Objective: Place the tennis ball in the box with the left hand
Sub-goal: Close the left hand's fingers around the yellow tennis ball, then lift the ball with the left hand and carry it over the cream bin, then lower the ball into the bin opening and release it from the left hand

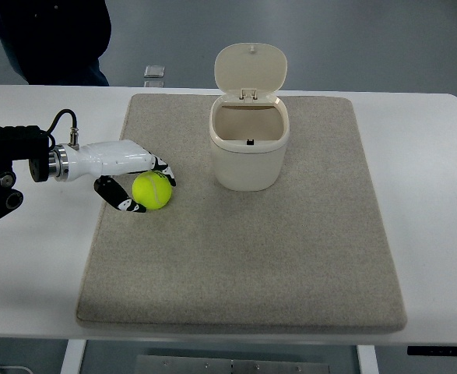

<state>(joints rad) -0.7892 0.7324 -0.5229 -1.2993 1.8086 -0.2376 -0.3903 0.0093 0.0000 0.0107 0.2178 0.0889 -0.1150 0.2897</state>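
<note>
Next, my left gripper releases the tennis ball inside the open cream box [261,136], behind the box's front rim with the black catch.
A yellow-green tennis ball [152,191] is held above the grey mat [251,257], left of centre. My left hand [154,195] reaches in from the left edge and cups it: the fingers [163,166] curl over its far side and the thumb [121,199] presses its near-left side. The ball is lifted off the mat. The cream box [249,160] stands upright on the mat to the right of the ball and a little farther back, about a hand's width away. Its hinged lid [251,68] is tipped back, so the inside shows empty. My right arm is out of view.
The mat covers most of a white table [423,195]. A person in dark clothes [57,39] stands beyond the table's far left corner. A small flat grey object [155,72] lies on the floor behind the table's far edge.
</note>
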